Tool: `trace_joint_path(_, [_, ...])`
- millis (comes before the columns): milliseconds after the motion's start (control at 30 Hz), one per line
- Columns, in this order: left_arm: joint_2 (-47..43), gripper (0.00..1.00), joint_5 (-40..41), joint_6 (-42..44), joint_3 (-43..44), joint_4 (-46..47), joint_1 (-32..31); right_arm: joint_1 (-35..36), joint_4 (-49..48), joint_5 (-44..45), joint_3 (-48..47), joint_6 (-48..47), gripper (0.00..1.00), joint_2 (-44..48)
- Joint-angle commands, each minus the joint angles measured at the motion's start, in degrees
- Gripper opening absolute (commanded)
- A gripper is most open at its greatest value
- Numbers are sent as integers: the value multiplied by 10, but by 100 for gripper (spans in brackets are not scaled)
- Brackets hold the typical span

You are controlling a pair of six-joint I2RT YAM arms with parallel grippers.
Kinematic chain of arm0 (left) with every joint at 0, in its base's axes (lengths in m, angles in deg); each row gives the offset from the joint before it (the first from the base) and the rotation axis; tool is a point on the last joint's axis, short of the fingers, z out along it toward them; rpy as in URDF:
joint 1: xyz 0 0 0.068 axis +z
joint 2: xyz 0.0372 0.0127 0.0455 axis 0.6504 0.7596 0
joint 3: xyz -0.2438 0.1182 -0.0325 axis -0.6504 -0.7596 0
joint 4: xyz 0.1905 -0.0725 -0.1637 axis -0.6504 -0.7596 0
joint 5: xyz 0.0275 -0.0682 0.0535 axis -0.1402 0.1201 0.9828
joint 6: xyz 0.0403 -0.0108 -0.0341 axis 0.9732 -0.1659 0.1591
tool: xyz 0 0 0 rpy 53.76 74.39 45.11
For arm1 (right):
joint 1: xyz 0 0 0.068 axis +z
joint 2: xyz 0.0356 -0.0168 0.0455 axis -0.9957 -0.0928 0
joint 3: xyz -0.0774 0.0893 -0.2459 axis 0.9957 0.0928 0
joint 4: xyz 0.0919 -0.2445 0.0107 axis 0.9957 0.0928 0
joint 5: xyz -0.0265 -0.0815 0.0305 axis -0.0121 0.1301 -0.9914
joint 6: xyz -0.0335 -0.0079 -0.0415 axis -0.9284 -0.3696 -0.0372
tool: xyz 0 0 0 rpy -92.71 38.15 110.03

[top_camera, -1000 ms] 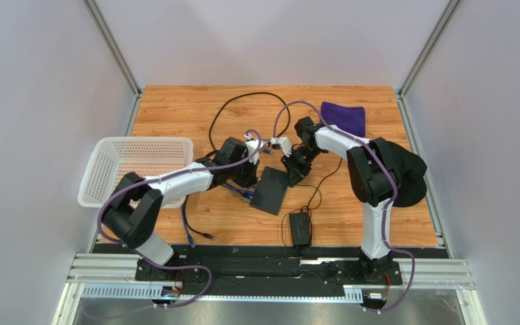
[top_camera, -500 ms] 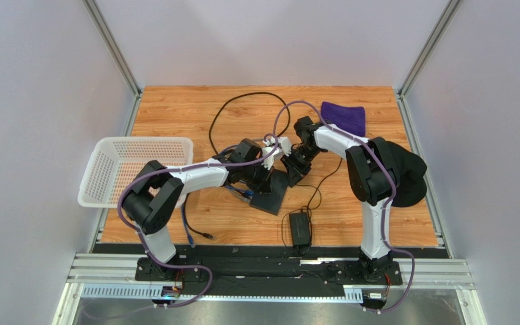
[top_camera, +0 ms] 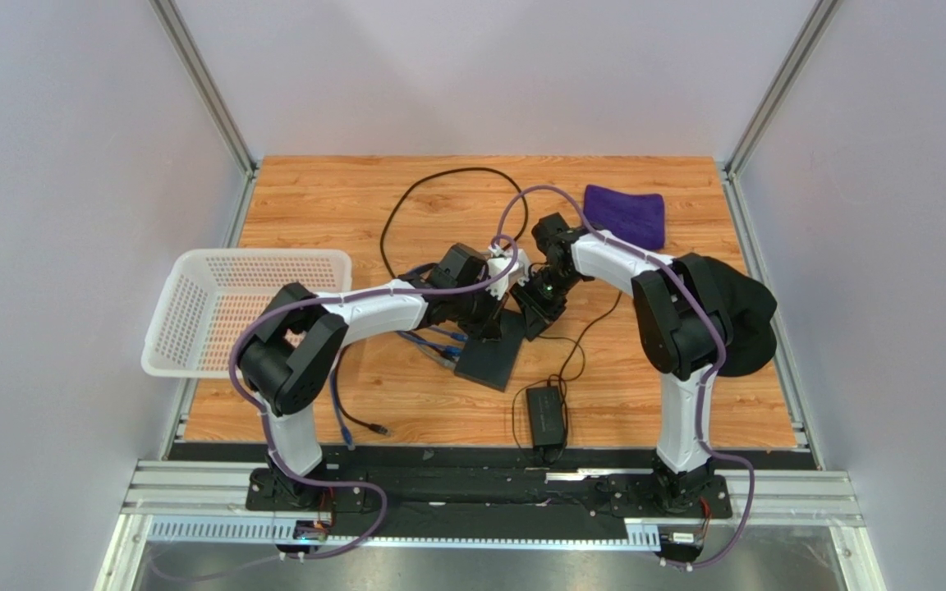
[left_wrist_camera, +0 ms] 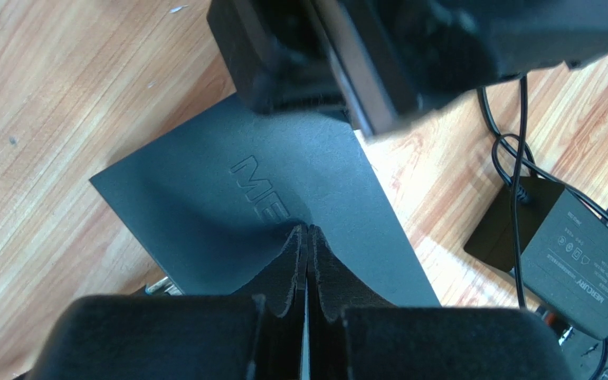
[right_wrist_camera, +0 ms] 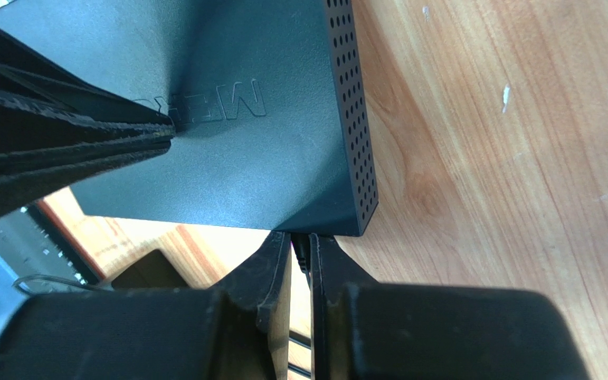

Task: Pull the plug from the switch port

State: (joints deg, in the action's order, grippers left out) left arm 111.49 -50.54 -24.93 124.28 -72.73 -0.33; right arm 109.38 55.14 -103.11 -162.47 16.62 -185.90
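Observation:
My right gripper has the black plug. It will put the plug down on the bare wood [top_camera: 608, 323] beside the power brick's cord, away from the switch.
The switch [top_camera: 488, 360] is a flat black box lying on the wooden table; it also shows in the left wrist view [left_wrist_camera: 228, 198] and the right wrist view [right_wrist_camera: 228, 142]. My left gripper [top_camera: 493, 318] is shut, and its tips [left_wrist_camera: 307, 229] rest on the switch's top face, next to the raised lettering. My right gripper [top_camera: 537, 305] is at the switch's right edge. Its fingers are shut on a small black plug [right_wrist_camera: 300, 247] that sits right against the switch's corner. The socket itself is hidden.
A black power brick [top_camera: 547, 416] with a thin cord lies near the front, also in the left wrist view [left_wrist_camera: 569, 253]. Blue cables [top_camera: 441, 351] run from the switch's left edge. A white basket [top_camera: 244, 308] stands at the left and a purple cloth [top_camera: 626, 209] at the back right.
My left arm has swung right, from beside the switch's left edge to over it, with its shut tips now on the top face. The right gripper has barely moved.

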Motion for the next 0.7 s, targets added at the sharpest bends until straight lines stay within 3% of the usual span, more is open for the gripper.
trace_joint_path(0, [33,0,50,48,11,-30,0,-1,-63,114,50,18,1,1])
trace_joint_path(367, [40,0,63,67,7,-29,1,3,-133,183,111,-18,0,34])
trace_joint_path(667, [33,0,85,67,-4,-23,1,0,-41,101,81,-39,0,-10])
